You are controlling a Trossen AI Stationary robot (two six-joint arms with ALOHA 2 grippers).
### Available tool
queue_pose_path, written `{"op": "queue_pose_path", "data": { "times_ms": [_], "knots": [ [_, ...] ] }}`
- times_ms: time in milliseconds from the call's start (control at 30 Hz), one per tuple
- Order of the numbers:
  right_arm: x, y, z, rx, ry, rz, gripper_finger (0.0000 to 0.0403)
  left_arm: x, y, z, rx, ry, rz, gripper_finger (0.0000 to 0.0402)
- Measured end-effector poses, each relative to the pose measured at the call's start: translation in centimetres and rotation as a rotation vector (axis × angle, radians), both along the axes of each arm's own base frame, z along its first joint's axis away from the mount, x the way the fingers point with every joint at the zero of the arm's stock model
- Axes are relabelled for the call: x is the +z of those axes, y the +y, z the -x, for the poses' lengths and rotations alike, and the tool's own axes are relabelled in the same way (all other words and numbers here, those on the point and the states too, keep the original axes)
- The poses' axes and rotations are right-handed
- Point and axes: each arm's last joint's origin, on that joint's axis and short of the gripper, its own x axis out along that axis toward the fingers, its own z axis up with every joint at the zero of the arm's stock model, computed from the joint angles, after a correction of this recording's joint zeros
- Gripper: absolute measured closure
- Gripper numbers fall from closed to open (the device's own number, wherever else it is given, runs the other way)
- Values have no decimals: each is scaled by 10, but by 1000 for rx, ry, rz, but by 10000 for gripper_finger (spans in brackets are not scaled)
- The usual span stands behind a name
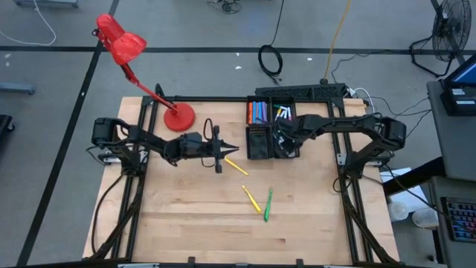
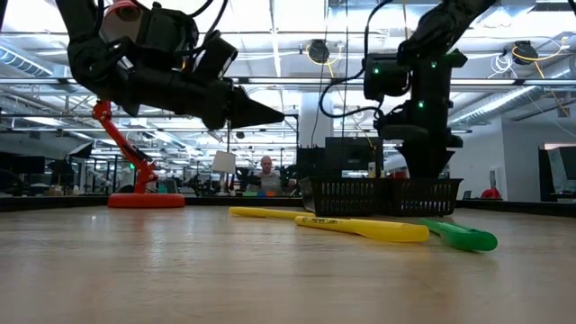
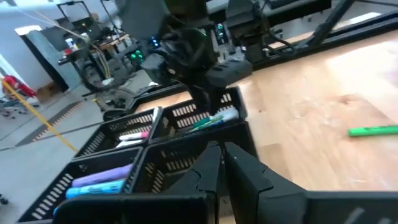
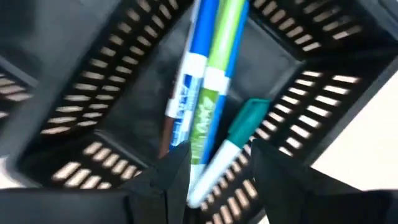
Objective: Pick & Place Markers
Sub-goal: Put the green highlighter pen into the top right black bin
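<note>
The teal-capped marker slants from the compartment's others; next my right gripper takes its teal cap (image 4: 249, 120) and lines it up.
Two yellow markers (image 1: 236, 167) (image 1: 252, 198) and a green marker (image 1: 268, 204) lie flat on the wooden table. The black four-compartment tray (image 1: 258, 141) stands at the far middle and holds more markers (image 1: 257, 112). My right gripper (image 4: 221, 177) points down into one compartment, open. A white marker with a teal cap (image 4: 239, 137) lies slanting between its fingers, beside a blue marker (image 4: 186, 81) and a green one (image 4: 217, 68); whether a finger touches the teal-capped marker I cannot tell. My left gripper (image 1: 223, 147) hovers shut above the table, left of the tray, holding nothing.
A red desk lamp (image 1: 178, 117) stands with its base on the table's far left. A black power strip (image 1: 305, 91) lies behind the tray. In the low view a person (image 2: 266, 171) sits in the room beyond. Bare wood lies along the near edge.
</note>
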Motion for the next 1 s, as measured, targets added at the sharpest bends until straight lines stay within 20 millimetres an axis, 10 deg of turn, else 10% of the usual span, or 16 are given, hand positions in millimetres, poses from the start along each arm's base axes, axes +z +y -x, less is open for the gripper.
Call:
{"op": "queue_pose_path", "data": {
  "times_ms": [1000],
  "knots": [
    [-45, -15, -2, 196, 223, 11, 353, 1, 11, 1, 37, -14, 10, 376]
  ]
}}
